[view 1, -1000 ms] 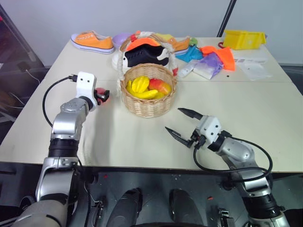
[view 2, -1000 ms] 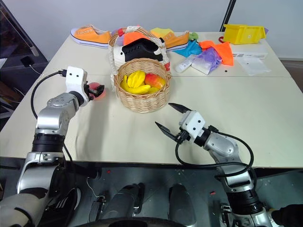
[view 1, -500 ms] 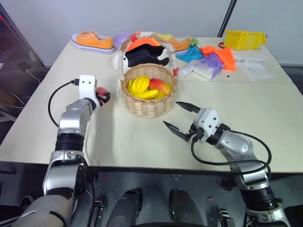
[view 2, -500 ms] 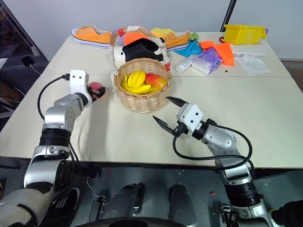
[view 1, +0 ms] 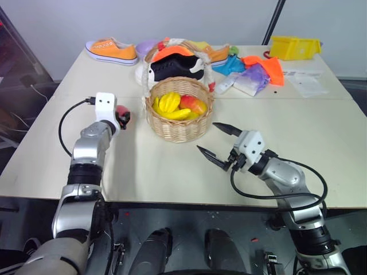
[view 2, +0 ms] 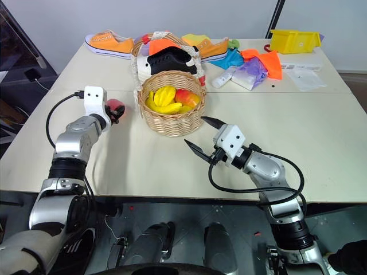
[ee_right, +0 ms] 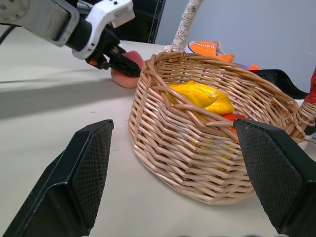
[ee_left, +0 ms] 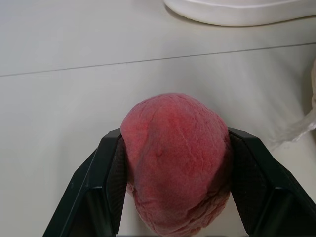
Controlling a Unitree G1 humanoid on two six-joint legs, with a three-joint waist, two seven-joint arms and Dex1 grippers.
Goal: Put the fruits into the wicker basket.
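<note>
Next, I let go of the peach with my left gripper in the wicker basket (view 1: 182, 103), between the yellow star fruit and the mango.
The pink-red peach (ee_left: 175, 158) rests on the table left of the wicker basket (view 1: 179, 127), and my left gripper (view 1: 123, 117) is shut on it, one black finger (ee_left: 106, 187) pressed against each side. Inside the basket lie a yellow star fruit (view 1: 169, 102), a banana (view 1: 176, 114) and a red-yellow mango (view 1: 194, 104). My right gripper (view 1: 207, 137) hovers open just off the basket's near right side, pointing at its woven wall (ee_right: 187, 158), with nothing between its fingers.
Behind the basket stands a black-and-white shoe (view 1: 172, 67), seen through the basket's handle. Along the table's far edge are an orange sneaker (view 1: 112, 50), orange and purple cloths (view 1: 261, 71), papers (view 1: 307, 83) and a yellow bin (view 1: 295, 47).
My left gripper's fingers, earlier spread around the peach, have closed onto it. The right gripper has stayed open beside the basket.
</note>
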